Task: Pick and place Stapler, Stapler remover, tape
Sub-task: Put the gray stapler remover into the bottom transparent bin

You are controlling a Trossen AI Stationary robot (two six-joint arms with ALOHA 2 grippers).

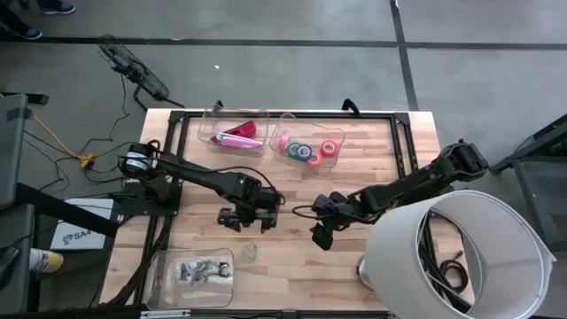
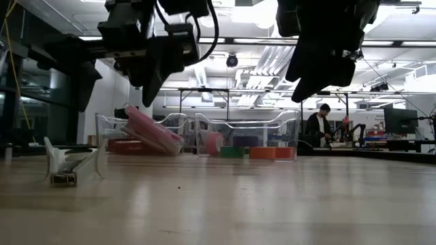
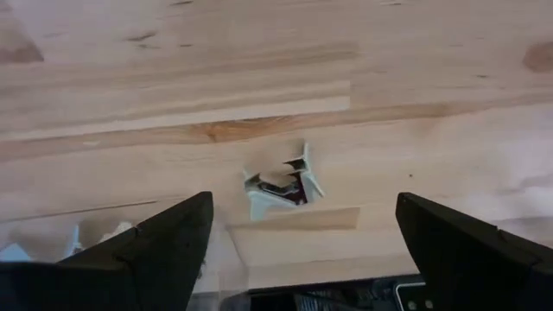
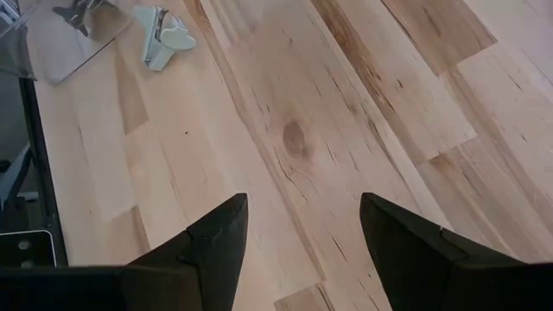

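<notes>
My left gripper is to go to the white staple remover beside the clear tray and close on the remover's outer sides (image 1: 249, 252) (image 3: 281, 187), around its metal middle.
A white staple remover (image 1: 251, 252) rests alone on the wooden table near its front edge, also in the low view (image 2: 68, 167). My left gripper (image 1: 244, 219) hangs open above and just beyond it; the remover (image 3: 281, 181) shows ahead between the two fingers, untouched. My right gripper (image 1: 320, 235) is open over bare wood to the right, with nothing between its fingers (image 4: 302, 207). A pink stapler (image 1: 237, 136) lies in a clear bin at the far edge. Rolls of tape (image 1: 309, 149) fill the bin beside it.
A clear tray (image 1: 190, 275) with several staple removers stands at the front left corner. A large white drum (image 1: 461, 257) overhangs the front right corner. A dark frame (image 1: 177, 124) borders the table. A person (image 2: 317, 129) stands far off in the room.
</notes>
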